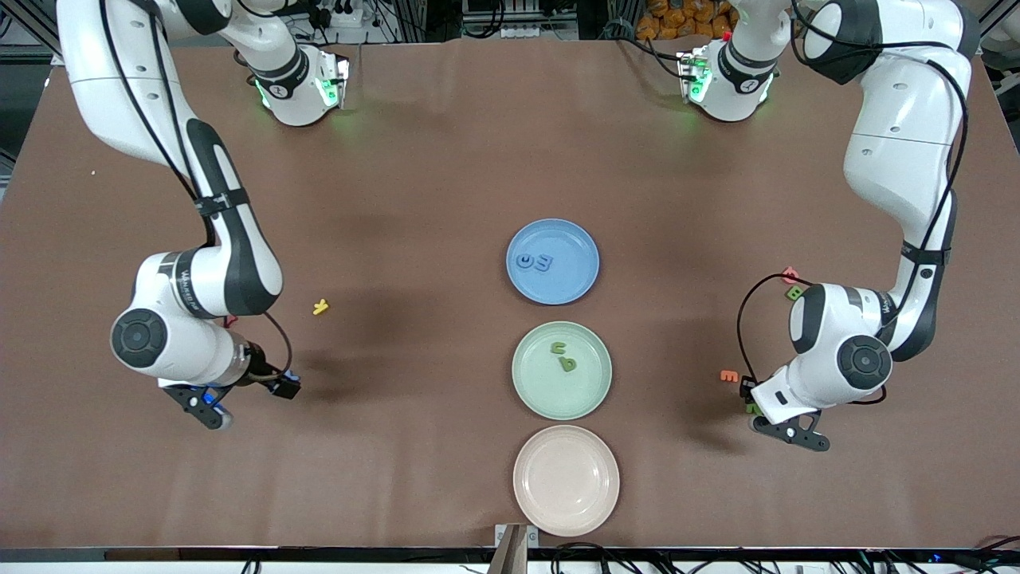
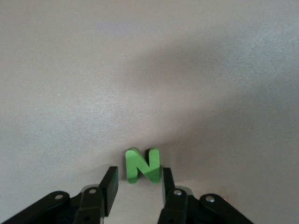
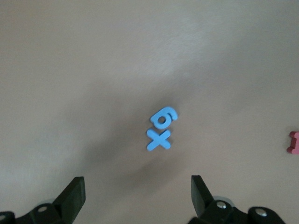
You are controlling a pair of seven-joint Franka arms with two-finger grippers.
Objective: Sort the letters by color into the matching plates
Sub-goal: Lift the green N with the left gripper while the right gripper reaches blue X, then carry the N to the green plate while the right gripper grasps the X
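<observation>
Next, I close my right gripper on the sides of the blue X (image 1: pixel 224 410) (image 3: pixel 159 140), and I need to leave the blue 6 next to it on the table.
My left gripper (image 2: pixel 140 175) is low over the table at the left arm's end (image 1: pixel 793 433). Its jaws stand narrowly open round a green letter N (image 2: pixel 143 165). One finger (image 2: pixel 167 179) touches the N; a gap shows at the other. My right gripper (image 3: pixel 138 189) hangs wide open over two blue letters, a 6 (image 3: pixel 163 117) and an X (image 3: pixel 159 139), at the right arm's end (image 1: pixel 209 413). The blue plate (image 1: pixel 570 283) holds two blue letters (image 1: pixel 534 261). The green plate (image 1: pixel 542 391) holds two green letters (image 1: pixel 562 356). The beige plate (image 1: pixel 566 486) is bare.
An orange E (image 1: pixel 728 375) lies beside the left gripper. A pink letter (image 1: pixel 790 275) and a green one (image 1: pixel 794 292) lie by the left arm's elbow. A yellow letter (image 1: pixel 320 306) lies near the right arm, and a red letter (image 3: pixel 293 142) near the blue pair.
</observation>
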